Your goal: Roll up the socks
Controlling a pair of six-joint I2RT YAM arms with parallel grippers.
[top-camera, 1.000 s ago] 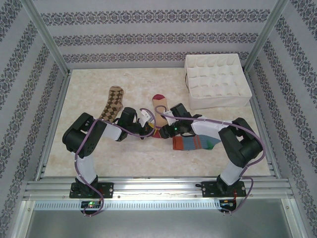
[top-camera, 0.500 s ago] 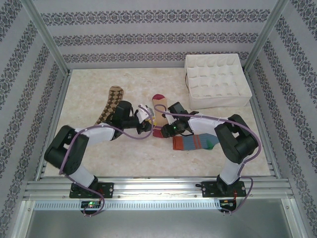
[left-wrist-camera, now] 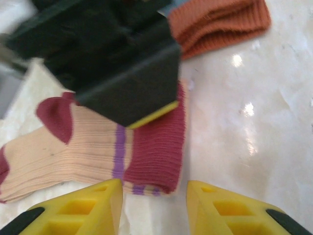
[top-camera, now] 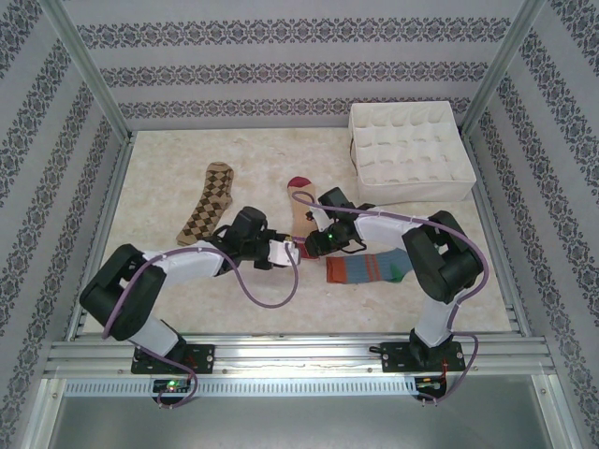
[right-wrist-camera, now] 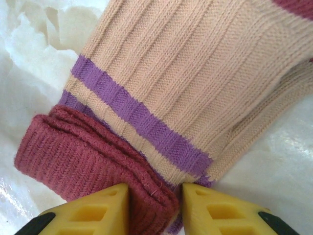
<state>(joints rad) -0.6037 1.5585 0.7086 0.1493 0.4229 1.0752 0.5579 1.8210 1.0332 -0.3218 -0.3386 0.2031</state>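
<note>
The folded cuff's far end is in my right gripper, so next my left gripper moves in and pinches the cuff's loose corner (left-wrist-camera: pixel 164 182) before both roll the sock.
The peach sock (top-camera: pixel 301 204) lies mid-table with its dark red toe far and its dark red cuff (left-wrist-camera: pixel 155 152) folded over at the near end. My right gripper (top-camera: pixel 306 246) comes down on that fold. In the right wrist view its yellow fingers (right-wrist-camera: pixel 155 208) press both sides of the folded cuff (right-wrist-camera: pixel 73 156). My left gripper (top-camera: pixel 286 251) sits just left of it, open, and the cuff lies just beyond its fingertips (left-wrist-camera: pixel 154 200) with nothing between them. The brown argyle sock (top-camera: pixel 208 201) lies flat at the left. The striped sock (top-camera: pixel 368 268) lies flat at the right.
A white divided fabric box (top-camera: pixel 410 154) stands at the back right. The right arm's black wrist housing (left-wrist-camera: pixel 122 68) hangs over the peach sock, close ahead of my left fingers. The striped sock's orange cuff (left-wrist-camera: pixel 220 24) lies just past it.
My left gripper has opened, let go of the peach sock's cuff and risen a little. My right gripper has narrowed onto the folded cuff.
</note>
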